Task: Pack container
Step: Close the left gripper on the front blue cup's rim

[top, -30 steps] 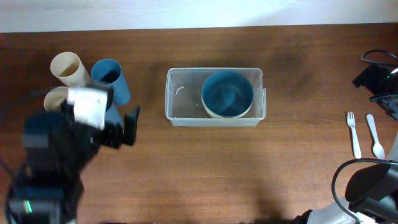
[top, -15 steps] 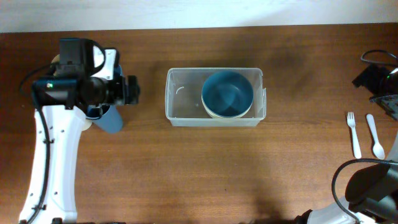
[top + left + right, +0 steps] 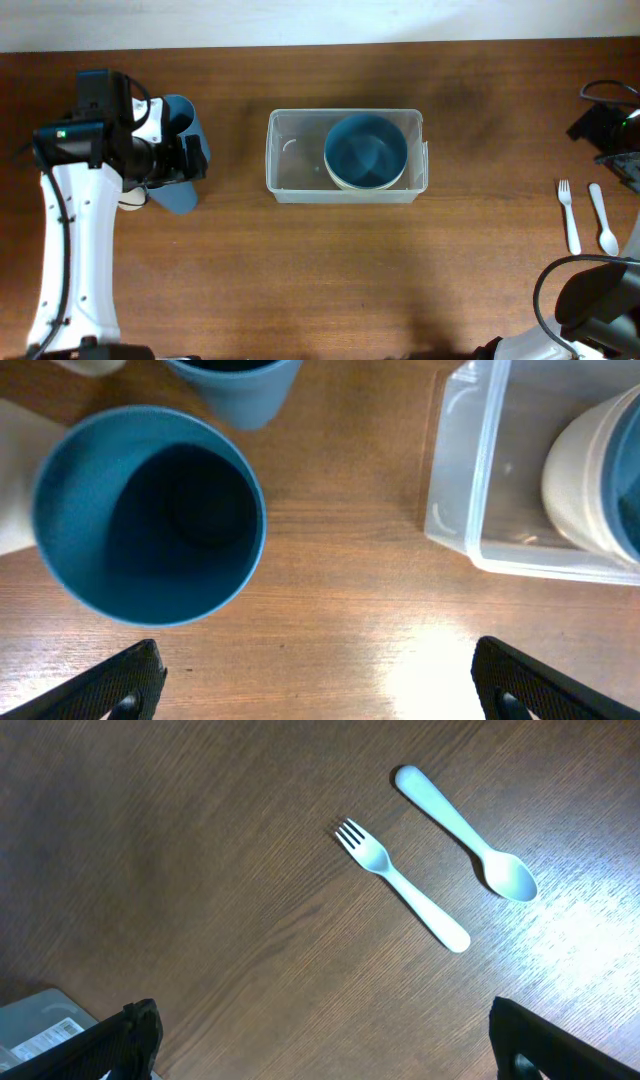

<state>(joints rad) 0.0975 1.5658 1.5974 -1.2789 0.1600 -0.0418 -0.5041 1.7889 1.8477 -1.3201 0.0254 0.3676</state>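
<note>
The fingers of my left gripper should close on the nearer blue cup's rim [image 3: 176, 187] [image 3: 256, 555], on the side that faces the clear container.
The clear container [image 3: 290, 160] stands mid-table, holding a blue bowl [image 3: 366, 148] nested in a cream bowl in its right half. Its left half holds nothing. It also shows in the left wrist view [image 3: 470, 480] with the bowl [image 3: 600, 470]. My left gripper [image 3: 197, 160] [image 3: 320, 685] is open and empty, hovering left of the container beside two blue cups [image 3: 178, 112] [image 3: 180, 198]. The nearer blue cup [image 3: 150, 515] stands upright just ahead of the fingers. My right gripper [image 3: 325, 1050] is open and empty over bare wood at the far right.
A white fork [image 3: 568, 215] [image 3: 400, 885] and a white spoon [image 3: 603, 218] [image 3: 465, 830] lie at the right side. A cream cup [image 3: 130, 202] peeks from under the left arm. A second blue cup [image 3: 235, 385] stands behind the near one.
The left arm came down over the cups and shifted slightly sideways. It now hides the cream cups. The container, bowls and right arm have not moved.
</note>
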